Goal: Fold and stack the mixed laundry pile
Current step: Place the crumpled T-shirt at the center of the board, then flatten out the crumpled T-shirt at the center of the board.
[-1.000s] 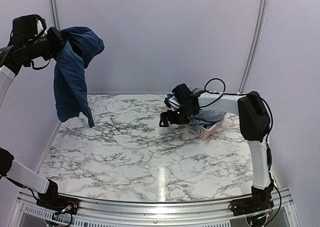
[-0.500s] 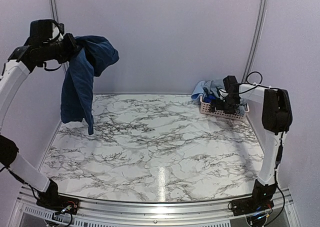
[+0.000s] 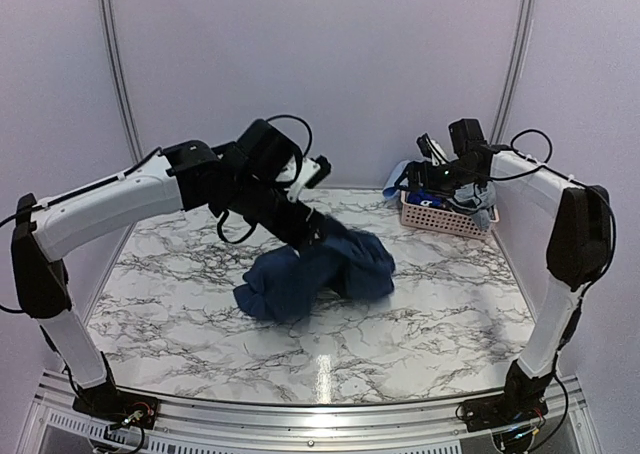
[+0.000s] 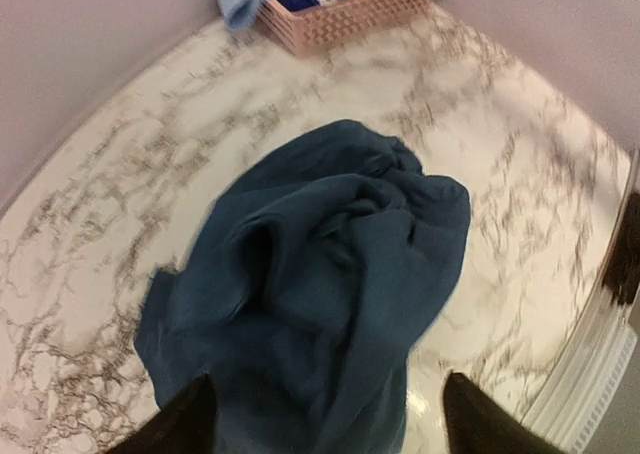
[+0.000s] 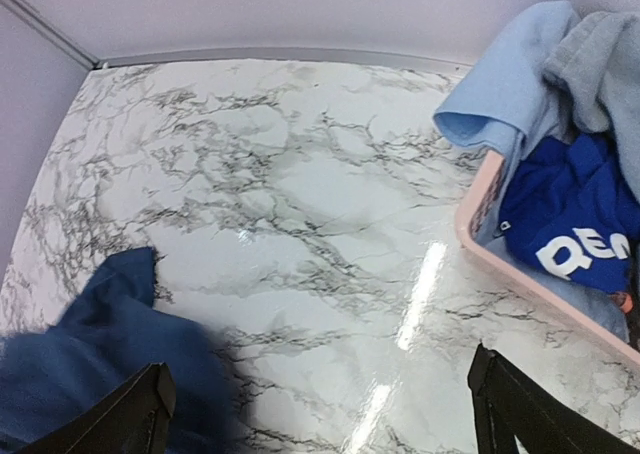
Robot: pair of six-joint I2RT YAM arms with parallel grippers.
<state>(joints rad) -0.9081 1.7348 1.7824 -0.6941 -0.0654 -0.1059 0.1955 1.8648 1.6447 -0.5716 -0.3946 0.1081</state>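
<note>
The dark navy shirt is next for my right gripper, which should move to it and take hold of its far edge (image 3: 377,242) on the side toward the pink basket.
The dark navy shirt (image 3: 318,270) lies crumpled in a heap on the marble table, also filling the left wrist view (image 4: 320,274). My left gripper (image 3: 310,230) hovers right over its far edge, open, fingers (image 4: 178,424) wide apart with the cloth below them. The rest of the laundry pile sits in the pink basket (image 3: 446,217) at the back right: a light-blue piece (image 5: 505,99), a grey one (image 5: 600,49) and a bright-blue item with white letters (image 5: 570,214). My right gripper (image 3: 423,179) hangs open above the basket's left rim, holding nothing (image 5: 330,414).
The marble table (image 3: 450,304) is bounded by pale walls at the back and both sides and by a metal rail along the front. The pink basket's rim (image 5: 480,224) stands near the back right corner. The left arm stretches across the table's left half.
My left arm swung down from high on the left to the table's middle and released the navy shirt, which now lies heaped. My right gripper pushed the basket to the back right and rose above it.
</note>
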